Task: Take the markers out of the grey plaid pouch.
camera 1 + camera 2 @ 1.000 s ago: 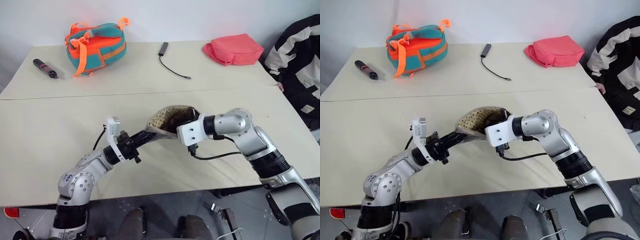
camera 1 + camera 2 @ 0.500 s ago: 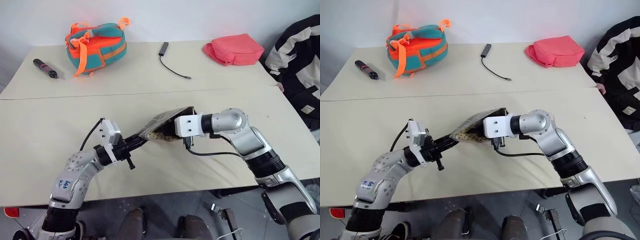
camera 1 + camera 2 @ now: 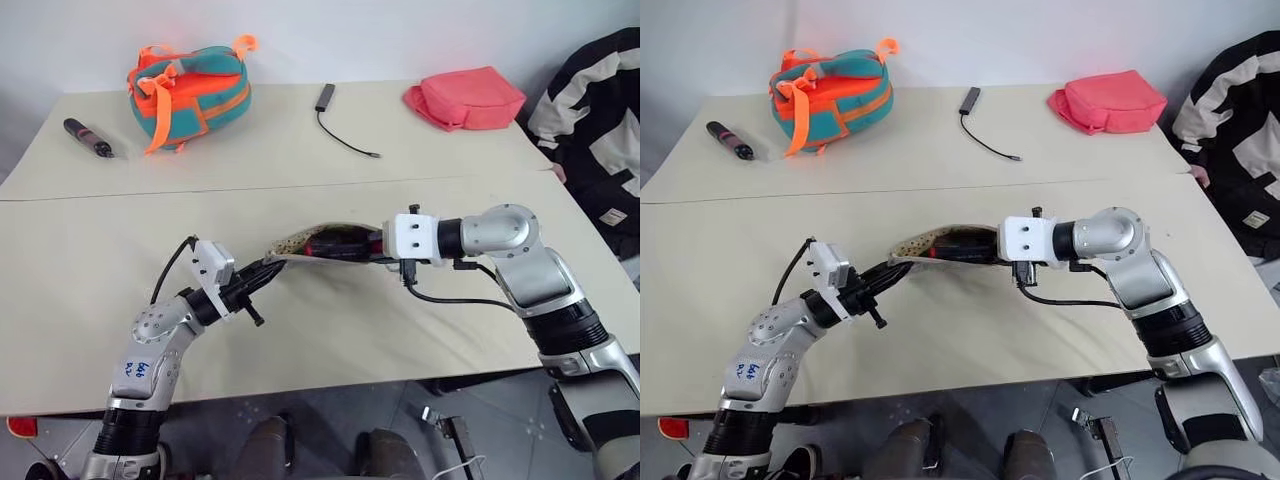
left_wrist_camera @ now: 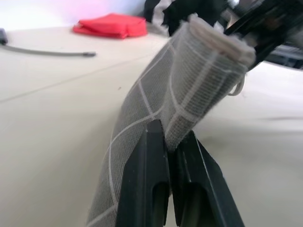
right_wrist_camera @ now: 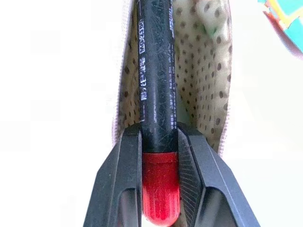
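The robot's right gripper needs to let go of the marker on the near table (image 3: 414,225), beyond the end of the pouch that is opposite the left gripper.
The grey plaid pouch (image 3: 290,244) hangs from my left gripper just above the near table, its speckled tan lining showing at the open mouth. My left gripper (image 4: 168,137) is shut on a fold of the pouch's gridded fabric (image 4: 189,80) at its left end. My right gripper (image 5: 160,132) is shut on a marker (image 5: 156,71) with a black barrel and a red end. The marker (image 3: 335,243) lies mostly inside the pouch mouth, pointing along the lining. A trace of green (image 5: 204,29) shows deeper inside.
On the far table lie a teal-orange bag (image 3: 190,85), a dark stick with a red band (image 3: 88,138), a cable with an adapter (image 3: 340,125) and a coral-pink pouch (image 3: 465,98). A person in a black-and-white jacket (image 3: 600,130) is at the right edge.
My grippers have drawn apart, the left going left and rolling, the right going right. The pouch has gone from bulging upward to stretched flat, and the marker now shows in its mouth.
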Available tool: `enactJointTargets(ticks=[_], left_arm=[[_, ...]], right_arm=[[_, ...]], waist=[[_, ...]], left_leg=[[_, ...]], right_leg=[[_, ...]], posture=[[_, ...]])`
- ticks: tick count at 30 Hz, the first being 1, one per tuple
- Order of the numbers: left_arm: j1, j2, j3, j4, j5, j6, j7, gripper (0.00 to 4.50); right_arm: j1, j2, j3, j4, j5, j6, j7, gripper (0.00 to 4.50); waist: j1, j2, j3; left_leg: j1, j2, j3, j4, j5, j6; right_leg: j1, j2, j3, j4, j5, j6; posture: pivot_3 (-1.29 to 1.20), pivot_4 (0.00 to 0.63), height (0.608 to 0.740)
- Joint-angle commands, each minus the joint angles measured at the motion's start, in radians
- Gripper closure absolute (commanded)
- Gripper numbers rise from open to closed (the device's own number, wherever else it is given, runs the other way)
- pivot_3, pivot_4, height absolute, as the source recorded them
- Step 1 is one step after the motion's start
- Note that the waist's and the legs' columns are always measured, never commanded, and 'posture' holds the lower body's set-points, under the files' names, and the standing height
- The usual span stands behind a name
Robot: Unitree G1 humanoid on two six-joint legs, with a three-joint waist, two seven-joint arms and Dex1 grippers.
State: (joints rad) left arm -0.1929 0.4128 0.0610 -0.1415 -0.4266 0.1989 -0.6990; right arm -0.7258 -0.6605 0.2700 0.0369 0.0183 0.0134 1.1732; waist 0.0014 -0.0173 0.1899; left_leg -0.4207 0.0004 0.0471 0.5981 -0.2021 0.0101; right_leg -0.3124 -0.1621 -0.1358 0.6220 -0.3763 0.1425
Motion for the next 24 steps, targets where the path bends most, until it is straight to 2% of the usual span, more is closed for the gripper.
enactJointTargets(ticks=[1, 7, 11, 17, 21, 24], left_arm=[[-0.001, 0.009, -0.006, -0.014, 0.030, -0.033, -0.007, 4.50], [0.013, 0.019, 0.024, -0.005, 0.041, -0.044, -0.004, 4.50], [0.028, 0.040, 0.072, 0.007, 0.026, -0.042, -0.003, 4.50], [0.050, 0.036, 0.096, -0.017, -0.024, -0.013, -0.023, 4.50], [0.053, 0.034, 0.087, -0.035, -0.052, 0.010, -0.041, 4.50], [0.048, 0.037, 0.084, -0.038, -0.050, 0.011, -0.042, 4.50]], right_arm=[[0.001, 0.008, -0.047, -0.062, 0.070, 0.012, 0.007, 3.87], [-0.003, -0.025, -0.116, -0.088, 0.166, 0.088, 0.024, 3.87], [-0.005, -0.102, -0.229, -0.036, 0.221, 0.163, 0.012, 3.87], [0.005, -0.188, -0.227, 0.151, 0.057, 0.174, -0.133, 3.87], [0.052, -0.139, -0.208, 0.272, -0.018, 0.188, -0.265, 3.87], [0.094, -0.101, -0.199, 0.270, -0.004, 0.213, -0.263, 3.87]], waist=[[0.000, 0.000, 0.000], [0.000, 0.000, 0.000], [0.006, 0.000, 0.000], [0.007, 0.000, 0.000], [0.007, 0.000, 0.000], [0.007, 0.000, 0.000]], left_leg=[[0.000, 0.000, 0.000, 0.000, 0.000, 0.000], [0.000, 0.000, 0.000, 0.000, 0.000, 0.000], [0.000, 0.000, 0.000, 0.000, 0.000, 0.000], [0.000, 0.000, 0.001, 0.000, -0.001, 0.001], [0.000, 0.000, 0.002, 0.000, -0.001, 0.001], [0.000, 0.000, 0.002, 0.000, -0.001, 0.001]], right_leg=[[0.000, 0.000, 0.000, 0.000, 0.000, 0.000], [0.000, 0.000, 0.000, 0.000, 0.000, 0.000], [0.000, -0.001, 0.000, 0.000, 0.000, 0.000], [0.000, -0.001, 0.000, -0.001, 0.000, 0.001], [0.000, -0.001, 0.001, -0.001, 0.000, 0.001], [0.000, -0.001, 0.000, -0.001, 0.000, 0.001]], posture=[[0.00, 0.150, 0.740], [0.00, 0.150, 0.740], [0.00, 0.150, 0.740], [0.00, 0.150, 0.740], [0.00, 0.150, 0.740], [0.00, 0.150, 0.740]])
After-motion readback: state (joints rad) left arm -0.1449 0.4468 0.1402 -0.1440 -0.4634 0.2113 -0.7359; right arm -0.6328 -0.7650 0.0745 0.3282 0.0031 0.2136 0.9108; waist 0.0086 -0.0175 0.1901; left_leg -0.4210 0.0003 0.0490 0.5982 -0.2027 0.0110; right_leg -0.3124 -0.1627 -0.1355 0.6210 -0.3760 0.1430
